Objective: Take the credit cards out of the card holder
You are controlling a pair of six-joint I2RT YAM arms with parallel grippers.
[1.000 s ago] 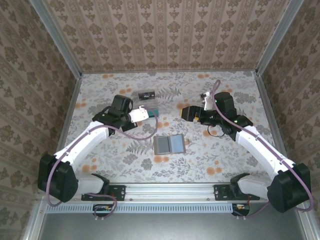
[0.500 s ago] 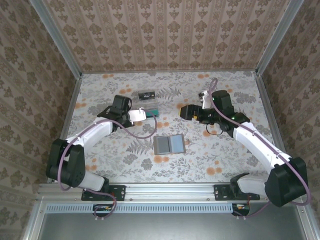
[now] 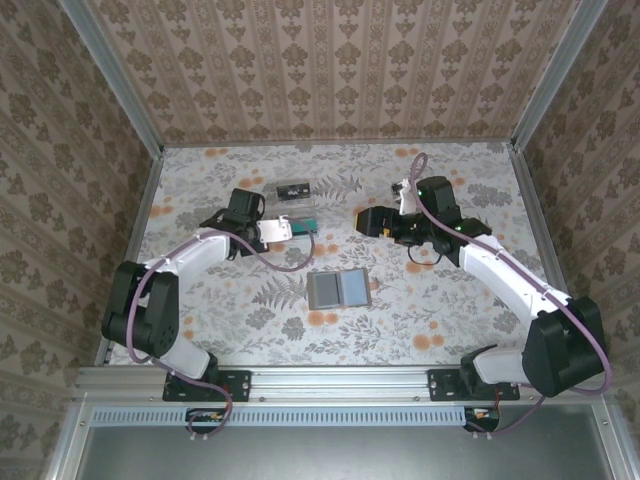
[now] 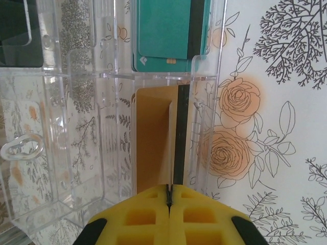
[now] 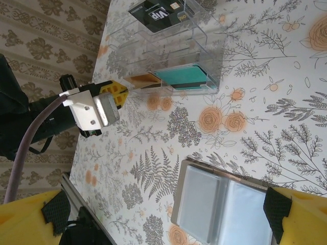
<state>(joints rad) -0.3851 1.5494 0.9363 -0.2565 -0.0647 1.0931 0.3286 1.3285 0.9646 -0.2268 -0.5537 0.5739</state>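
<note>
I will release the yellow-orange credit card from my left gripper in the clear tray's compartment [image 3: 272,232] [image 4: 160,140] next to the teal card.
The card holder [image 3: 338,289] lies open on the table, its grey-blue pocket panels [image 5: 225,204] facing up. My left gripper [image 4: 169,190] is shut on a yellow-orange credit card [image 4: 153,138]. The card stands on edge inside a compartment of the clear tray [image 4: 76,168]. From above, the left gripper [image 3: 292,226] sits at the tray's near side. A teal card [image 4: 166,30] lies in the compartment beyond, and a black card [image 5: 158,13] in the far one. My right gripper [image 3: 366,222] hangs open to the right of the tray, and in its own view the right gripper [image 5: 166,214] stands wide over the holder with nothing in it.
The clear tray [image 3: 295,203] stands at the back centre-left of the floral table. Patterned walls and metal rails close in the back and sides. Open tabletop lies on both sides of the holder and in front of it.
The left arm has folded in away from the left wall while its gripper stays at the tray with the card. The right gripper has drifted slightly up and to the left.
</note>
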